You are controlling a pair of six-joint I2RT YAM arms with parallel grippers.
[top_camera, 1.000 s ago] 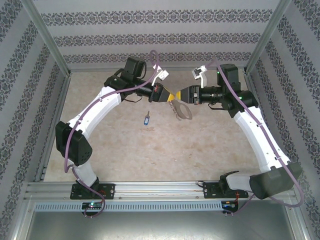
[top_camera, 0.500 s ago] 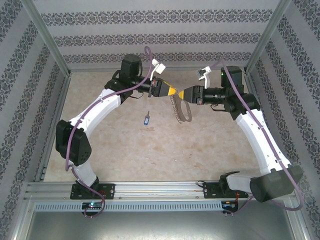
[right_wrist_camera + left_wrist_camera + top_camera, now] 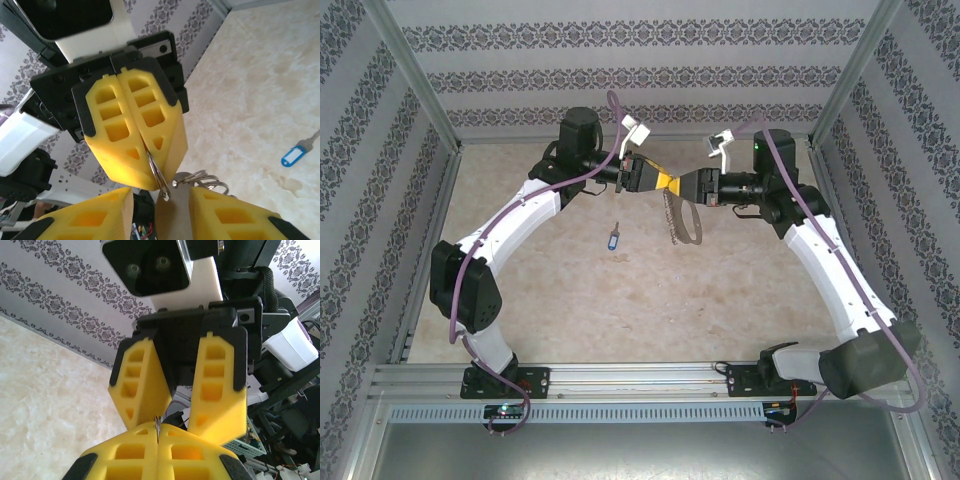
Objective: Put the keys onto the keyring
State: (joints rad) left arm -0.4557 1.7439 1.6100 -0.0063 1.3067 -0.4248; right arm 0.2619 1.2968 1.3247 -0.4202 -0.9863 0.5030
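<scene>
The split ring is slanted and deep in my left gripper's fingers, so next my right gripper pinches the ring's free edge [image 3: 165, 192] before my left gripper moves away.
The keyring [image 3: 682, 222], a grey metal loop with small pieces strung along it, hangs above the table where the two grippers meet tip to tip. My left gripper [image 3: 663, 182] is shut on a thin split ring of it [image 3: 158, 427]. In the right wrist view that ring [image 3: 159, 175] pokes out from the left gripper's closed yellow fingers [image 3: 125, 135]. My right gripper [image 3: 161, 194] is open around that ring's end [image 3: 172, 217]. More rings [image 3: 205, 176] fan out beside it. The blue-headed key [image 3: 612, 238] lies alone on the table [image 3: 295, 155].
The beige marbled tabletop [image 3: 620, 300] is walled by patterned panels [image 3: 640, 75] at the back and sides. An aluminium rail [image 3: 640, 380] runs along the near edge by the arm bases.
The left gripper, still holding the keyring, has drifted slightly toward the back wall, and the left wrist has turned. The blue key has not moved.
</scene>
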